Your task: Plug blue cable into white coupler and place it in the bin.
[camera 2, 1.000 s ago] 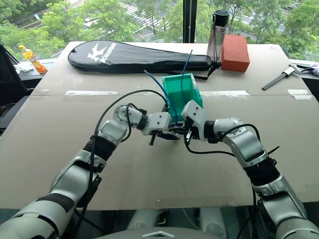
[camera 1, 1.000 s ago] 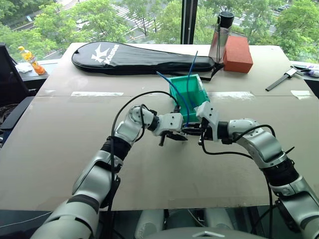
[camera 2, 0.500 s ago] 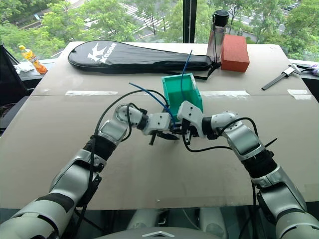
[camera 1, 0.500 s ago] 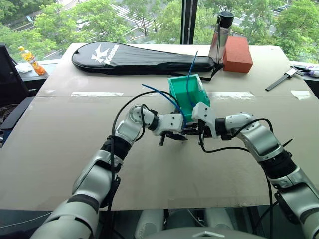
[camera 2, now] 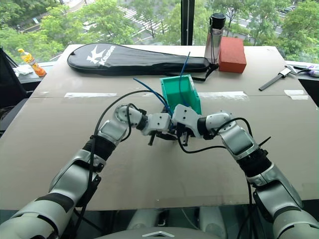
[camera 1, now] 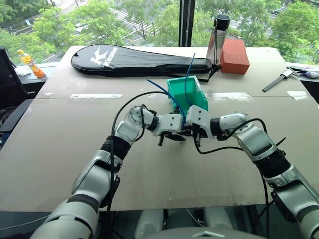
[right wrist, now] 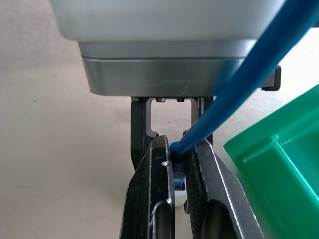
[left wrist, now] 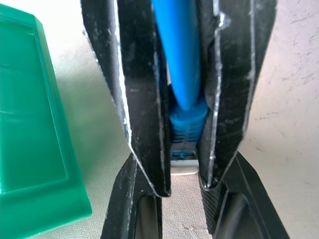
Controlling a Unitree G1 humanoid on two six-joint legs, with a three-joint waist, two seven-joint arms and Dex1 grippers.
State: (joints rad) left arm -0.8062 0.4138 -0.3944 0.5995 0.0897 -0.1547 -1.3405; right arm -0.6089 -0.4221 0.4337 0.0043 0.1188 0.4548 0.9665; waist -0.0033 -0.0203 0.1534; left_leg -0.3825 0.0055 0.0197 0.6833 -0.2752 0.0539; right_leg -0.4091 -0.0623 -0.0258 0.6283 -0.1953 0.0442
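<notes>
The robot's left gripper needs to release the blue cable with its white coupler in the near half of the teal bin (camera 1: 191,101).
Both grippers meet just in front of the teal bin (camera 1: 197,97). The left gripper (camera 1: 182,133) is shut on the small white coupler (left wrist: 183,168), which peeps out between its fingers. From the right, my right gripper (camera 1: 192,133) is shut on the blue cable (camera 1: 164,93) at its blue plug boot (right wrist: 177,162), which is pressed end-on against the coupler. The cable's free length arcs up and leftward past the bin's left side. I cannot tell whether the plug is fully seated in the socket.
A second, straighter blue cable (camera 1: 188,74) stands up out of the bin. At the back lie a black racket bag (camera 1: 134,59), a flask (camera 1: 218,32) and a red brick (camera 1: 234,55). A hand tool (camera 1: 279,79) lies at the far right.
My right gripper has slid left and slightly down, closing up against the left gripper. The cable's free end has swung further left. The left gripper has stayed in place.
</notes>
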